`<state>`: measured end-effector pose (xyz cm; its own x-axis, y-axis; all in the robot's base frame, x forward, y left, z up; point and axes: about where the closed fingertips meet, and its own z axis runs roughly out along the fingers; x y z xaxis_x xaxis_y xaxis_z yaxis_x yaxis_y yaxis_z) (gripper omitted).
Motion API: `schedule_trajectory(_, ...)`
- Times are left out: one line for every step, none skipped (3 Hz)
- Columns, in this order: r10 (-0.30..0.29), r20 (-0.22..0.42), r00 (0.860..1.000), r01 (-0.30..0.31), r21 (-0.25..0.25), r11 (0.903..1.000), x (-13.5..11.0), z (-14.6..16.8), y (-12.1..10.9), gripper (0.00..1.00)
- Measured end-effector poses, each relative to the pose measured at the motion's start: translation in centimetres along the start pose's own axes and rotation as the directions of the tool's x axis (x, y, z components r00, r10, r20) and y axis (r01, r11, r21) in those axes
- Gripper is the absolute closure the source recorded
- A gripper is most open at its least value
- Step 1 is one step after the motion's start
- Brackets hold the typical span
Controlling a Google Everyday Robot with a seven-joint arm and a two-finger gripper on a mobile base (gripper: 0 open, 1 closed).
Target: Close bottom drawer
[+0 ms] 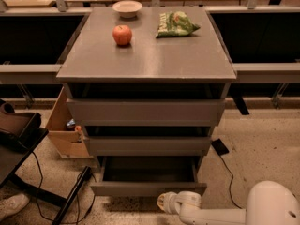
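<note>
The bottom drawer, which now stands partly open, will be released by my gripper once it is pushed back beneath the middle drawer at the foot of the grey cabinet point(145, 175).
The bottom drawer point(148, 188) is the narrowest grey front at the foot of the grey cabinet. It stands partly open, and its plain grey box interior point(147, 168) shows as a short strip. My gripper point(165, 202) is at the end of the white arm, low in the frame, right in front of the drawer's front panel near its right half. The fingertips show at the gripper's left end. The two wider drawer fronts above, the top one point(145, 111) and the middle one point(147, 145), stand slightly proud of the cabinet.
On the cabinet top point(187, 60) are a red apple point(122, 34), a white bowl point(127, 7) and a green chip bag point(176, 24). A cardboard box point(65, 130) stands left of the cabinet. Cables point(229, 172) lie on the floor. A dark chair point(18, 135) is at left.
</note>
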<state>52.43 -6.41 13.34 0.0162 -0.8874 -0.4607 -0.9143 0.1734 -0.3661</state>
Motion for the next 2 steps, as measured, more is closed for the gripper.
schedule_trajectory(-0.042,0.003,0.999,0.042,-0.001,0.9991,-0.59,2.57,-4.39,1.0)
schedule_trajectory(-0.044,0.003,0.999,0.044,-0.001,0.999,-0.61,2.59,-4.38,1.0)
